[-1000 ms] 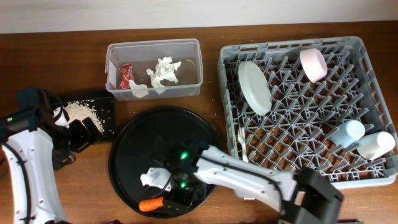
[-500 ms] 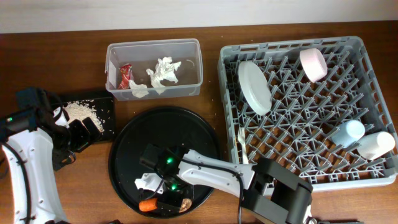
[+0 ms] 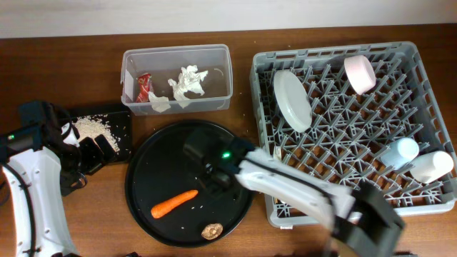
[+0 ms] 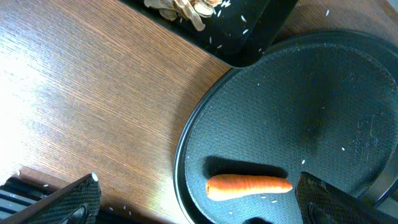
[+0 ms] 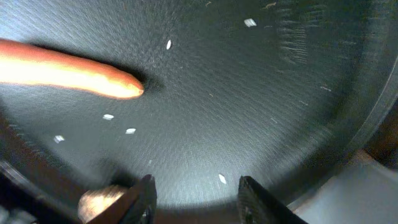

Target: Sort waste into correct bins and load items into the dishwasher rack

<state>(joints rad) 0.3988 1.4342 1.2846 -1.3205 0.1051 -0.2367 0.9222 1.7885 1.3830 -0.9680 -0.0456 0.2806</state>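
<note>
My left gripper is to close on the thick end [image 3: 158,210] [image 4: 217,186] of the orange carrot, which is the end closest to the edge of the large round black tray.
An orange carrot [image 3: 175,203] and a small brown lump [image 3: 211,231] lie on the large round black tray [image 3: 153,175]. My right gripper [image 3: 207,168] hovers over that tray, open and empty. In the right wrist view [image 5: 196,186] the carrot tip [image 5: 62,74] and the lump [image 5: 99,199] lie to its left. My left gripper [image 3: 89,153] is wide open by the shallow black tray [image 3: 125,143], which holds grainy scraps [image 3: 91,126]. In the left wrist view [image 4: 199,205] the carrot [image 4: 249,185] lies between its fingers. The clear tub [image 3: 221,53] holds tissues [image 3: 189,81] and a red wrapper [image 3: 144,86].
The grey rack [image 3: 314,53] at the right holds a white plate [image 3: 291,100], a pink-white bowl [image 3: 359,73], a pale blue cup [image 3: 398,151], a white cup [image 3: 432,165] and a white fork [image 3: 277,164]. No wooden stick shows. My right arm crosses the rack's front left corner.
My right gripper has moved up and right, off the carrot's end to the tray's middle. The left arm has not moved.
</note>
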